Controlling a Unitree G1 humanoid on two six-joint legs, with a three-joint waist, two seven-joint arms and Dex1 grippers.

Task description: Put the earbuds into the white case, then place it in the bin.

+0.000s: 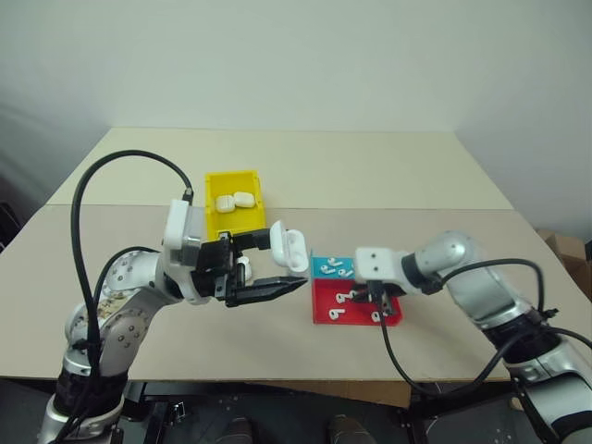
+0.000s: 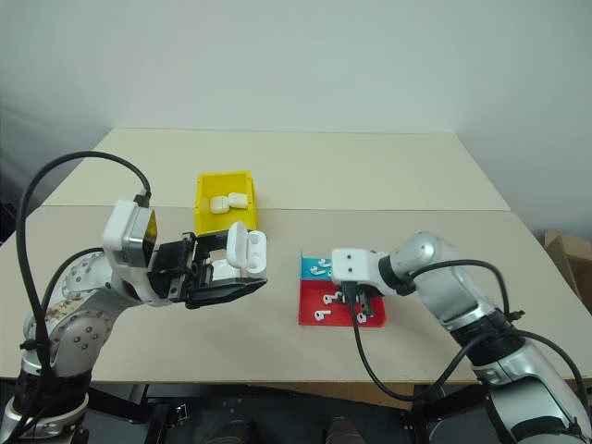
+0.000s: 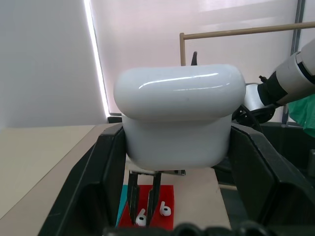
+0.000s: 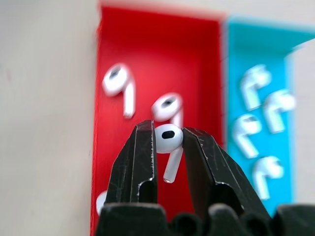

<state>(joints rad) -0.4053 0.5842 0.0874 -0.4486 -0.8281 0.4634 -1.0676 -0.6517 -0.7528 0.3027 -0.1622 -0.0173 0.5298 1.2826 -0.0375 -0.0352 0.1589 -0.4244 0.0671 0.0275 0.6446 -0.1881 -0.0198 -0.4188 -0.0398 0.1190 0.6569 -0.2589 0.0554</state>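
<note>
Next, my right gripper lets go of the earbud inside the open white case (image 1: 302, 223) that my left gripper holds above the table.
My left gripper (image 1: 282, 264) is shut on the white case (image 1: 289, 248), holding it above the table with its lid apparently swung open; the case bulges between the black fingers (image 3: 106, 167) in the left wrist view. My right gripper (image 4: 167, 136) is shut on one earbud (image 4: 168, 139), pinched by its head with the stem hanging, just above the red tray (image 4: 110, 49). From the head, that gripper (image 1: 377, 298) hovers over the red tray (image 1: 324, 298). More earbuds (image 1: 344, 298) lie in it. The yellow bin (image 1: 231, 175) stands behind the left gripper.
A teal tray (image 1: 320, 269) with several earbuds (image 4: 253, 88) adjoins the red tray's far side. Two white cases (image 1: 236, 199) lie inside the yellow bin. A black cable loops over my left arm (image 1: 92, 185); another (image 1: 393, 351) hangs from the right wrist.
</note>
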